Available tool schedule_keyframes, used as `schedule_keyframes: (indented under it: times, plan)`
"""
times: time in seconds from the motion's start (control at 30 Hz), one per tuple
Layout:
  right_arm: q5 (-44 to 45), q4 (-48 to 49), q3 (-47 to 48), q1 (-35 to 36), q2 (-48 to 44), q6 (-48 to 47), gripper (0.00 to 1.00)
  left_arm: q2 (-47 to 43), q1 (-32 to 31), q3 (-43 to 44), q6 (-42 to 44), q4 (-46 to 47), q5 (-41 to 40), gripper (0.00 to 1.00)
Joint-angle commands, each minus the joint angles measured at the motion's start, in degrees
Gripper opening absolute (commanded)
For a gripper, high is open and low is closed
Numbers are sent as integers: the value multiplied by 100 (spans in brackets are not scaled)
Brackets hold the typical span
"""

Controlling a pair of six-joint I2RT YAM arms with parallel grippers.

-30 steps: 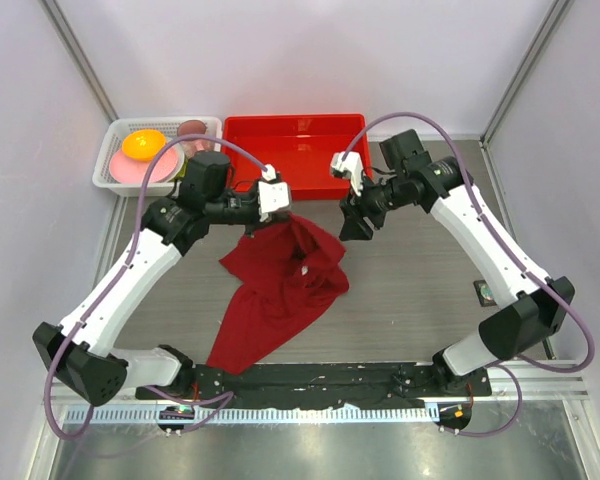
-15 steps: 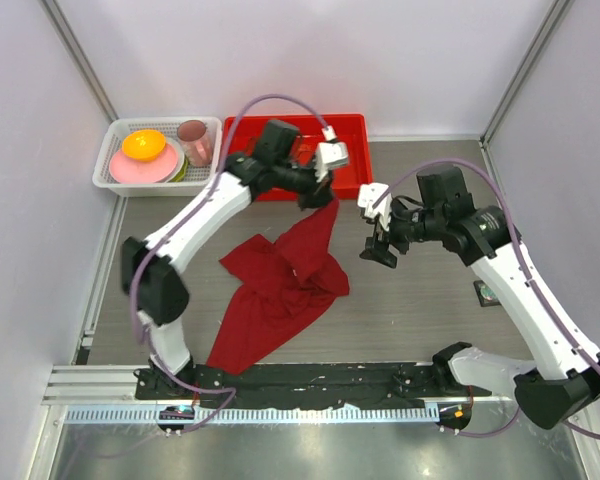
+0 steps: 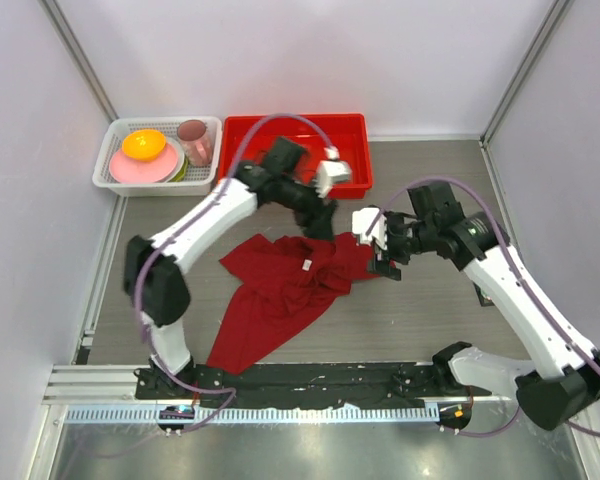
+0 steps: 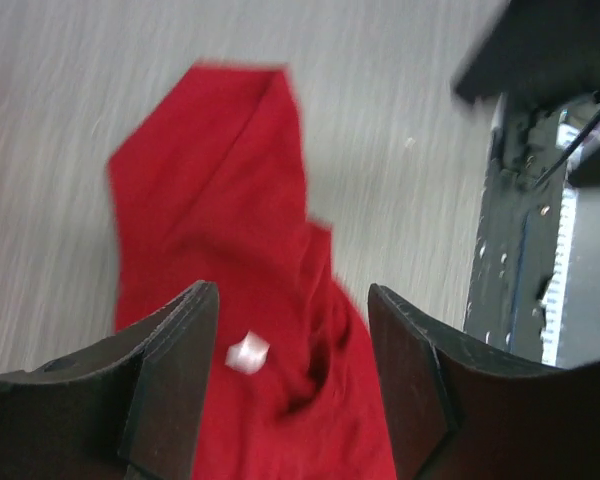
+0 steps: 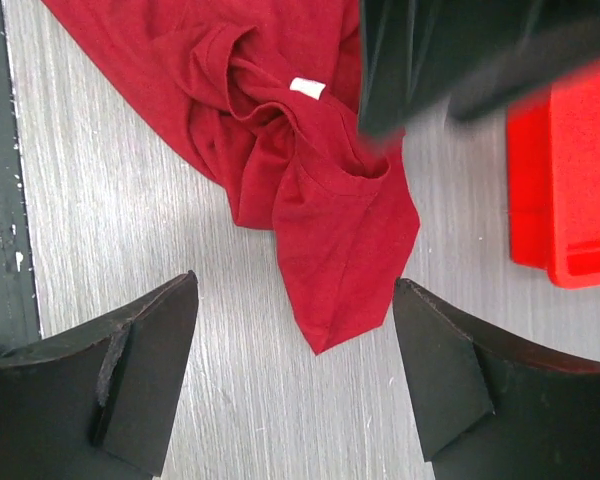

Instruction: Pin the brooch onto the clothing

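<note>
Next, my left gripper grabs the dark red T-shirt by the fold (image 3: pixel 278 261) (image 4: pixel 262 440) beside its white neck label, on the side toward the white basket.
The clothing, a dark red T-shirt (image 3: pixel 285 285), lies crumpled on the table with its white neck label (image 3: pixel 306 265) showing. My left gripper (image 3: pixel 321 222) hangs just above the shirt's far edge. In the left wrist view the left gripper (image 4: pixel 292 300) is open, with the shirt (image 4: pixel 210 210) and label (image 4: pixel 247 352) below the gap and nothing held. My right gripper (image 3: pixel 384 256) hovers at the shirt's right edge. In the right wrist view the right gripper (image 5: pixel 295 290) is open above a pointed corner of the shirt (image 5: pixel 345 270). The brooch is not in view.
A bright red tray (image 3: pixel 298 135) stands at the back, behind the left gripper. To its left is a white basket (image 3: pixel 115 160) holding dishes and a cup. Walls and frame posts close in the table on both sides. The left arm shows as a dark blur (image 5: pixel 450 50).
The left gripper has opened and let go of the shirt, which dropped and spread on the table. The right gripper moved down to the shirt's right edge.
</note>
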Motion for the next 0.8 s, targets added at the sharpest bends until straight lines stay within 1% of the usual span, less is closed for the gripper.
schedule_keyframes:
  times: [0.0,0.07,0.1,0.2,0.23,0.3,0.33,0.47,0.6,0.67,0.7,0.77]
  plan:
    - [300,333,167,30,981,184,82,-1722,994,-1536,765,-455,78,65]
    - [335,131,457,30,1403,211,78,-2217,1187,-2231,1137,-412,-1,65]
    - [370,-10,571,13,1797,237,77,-2724,1240,-2948,1426,-342,-62,65]
    - [344,-37,598,-49,2343,220,76,-3377,1364,-3849,1700,-95,-81,63]
    - [335,-11,598,-75,2493,220,76,-3466,1372,-3982,1927,-104,-46,63]
    - [353,-2,642,-101,2766,237,75,-3528,1355,-4132,1956,-139,51,64]
    - [344,-11,703,-180,3081,237,74,-3520,1346,-4246,1973,-148,60,64]
    - [344,-2,949,-295,3680,255,73,-3546,1180,-4668,2035,219,-185,66]
    - [265,15,1143,-321,4085,413,66,-3397,881,-4862,2035,379,-361,63]
    - [239,24,1135,-313,4243,466,63,-3274,784,-5020,1782,597,-397,62]
    - [238,42,1100,-321,4296,483,61,-3239,784,-5082,1424,712,-414,62]
    - [256,77,1064,-321,4384,562,59,-3195,784,-5257,1070,1037,-423,60]
